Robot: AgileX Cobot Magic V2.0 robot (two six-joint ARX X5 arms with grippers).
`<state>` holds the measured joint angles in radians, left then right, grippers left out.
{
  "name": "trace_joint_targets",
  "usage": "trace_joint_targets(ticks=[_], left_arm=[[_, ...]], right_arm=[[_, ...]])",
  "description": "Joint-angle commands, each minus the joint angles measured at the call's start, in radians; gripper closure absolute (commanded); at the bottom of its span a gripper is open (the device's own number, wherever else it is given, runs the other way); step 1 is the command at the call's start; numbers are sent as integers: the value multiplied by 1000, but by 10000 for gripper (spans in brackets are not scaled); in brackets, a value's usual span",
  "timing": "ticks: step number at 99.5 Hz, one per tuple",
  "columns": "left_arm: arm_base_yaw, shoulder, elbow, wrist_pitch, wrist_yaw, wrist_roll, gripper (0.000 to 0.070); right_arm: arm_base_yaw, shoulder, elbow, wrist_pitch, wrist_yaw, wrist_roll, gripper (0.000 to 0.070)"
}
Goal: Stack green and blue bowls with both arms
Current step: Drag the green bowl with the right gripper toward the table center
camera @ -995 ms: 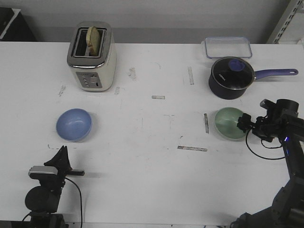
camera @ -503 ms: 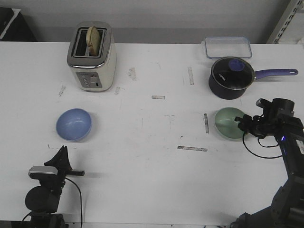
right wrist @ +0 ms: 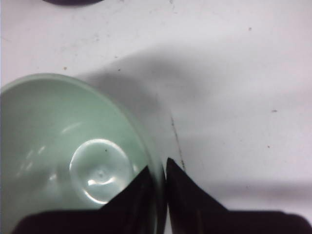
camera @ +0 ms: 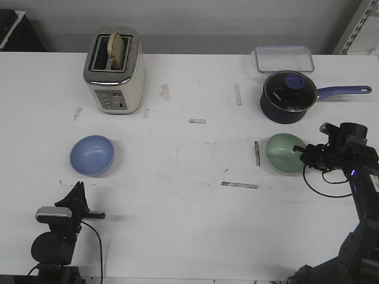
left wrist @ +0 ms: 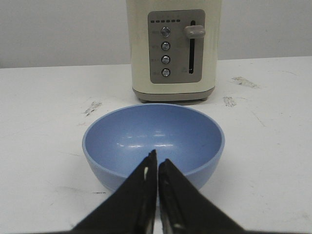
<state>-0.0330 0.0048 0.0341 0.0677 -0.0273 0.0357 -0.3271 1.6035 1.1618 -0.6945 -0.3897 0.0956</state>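
Note:
My right gripper needs to set the green bowl down in the open middle of the white table (camera: 196, 161), where I want it to rest short of the blue bowl.
The pale green bowl (camera: 285, 153) sits right of the table's middle. My right gripper (camera: 303, 152) is at its right edge. In the right wrist view the green bowl (right wrist: 63, 146) has its rim pinched by the right gripper (right wrist: 158, 170), one finger inside and one outside. The blue bowl (camera: 92, 155) sits upright on the left side of the table. My left gripper (camera: 77, 189) is nearer the front edge and stays apart from it. In the left wrist view the blue bowl (left wrist: 153, 141) lies just beyond the left gripper (left wrist: 157, 158), whose jaws are together and hold nothing.
A cream toaster (camera: 115, 70) with bread in it stands at the back left, beyond the blue bowl. A dark lidded saucepan (camera: 288, 96) with a purple handle stands just behind the green bowl. A clear lidded box (camera: 284, 58) lies behind the saucepan.
My right arm has shifted slightly to the left, and the green bowl has slid a little to the left with it. The left arm and blue bowl have not moved.

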Motion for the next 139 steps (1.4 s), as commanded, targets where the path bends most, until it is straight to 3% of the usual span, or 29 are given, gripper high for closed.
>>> trace_joint_targets(ticks=[1, 20, 38, 56, 100, 139], left_arm=[[-1, -2, -22, 16, 0, 4, 698], [-1, -2, -22, 15, 0, 4, 698], [-1, -2, -22, 15, 0, 4, 698], [-1, -2, -22, 16, 0, 4, 698], [-1, -2, -22, 16, 0, 4, 698], [-1, -2, -22, 15, 0, 4, 698]], right_arm=[[0, -28, 8, 6, -4, 19, 687], [57, -104, 8, 8, -3, 96, 688], [190, -134, 8, 6, -3, 133, 688], [356, -129, 8, 18, 8, 272, 688], [736, -108, 8, 72, 264, 548, 688], [855, 1, 8, 178, 316, 648, 688]])
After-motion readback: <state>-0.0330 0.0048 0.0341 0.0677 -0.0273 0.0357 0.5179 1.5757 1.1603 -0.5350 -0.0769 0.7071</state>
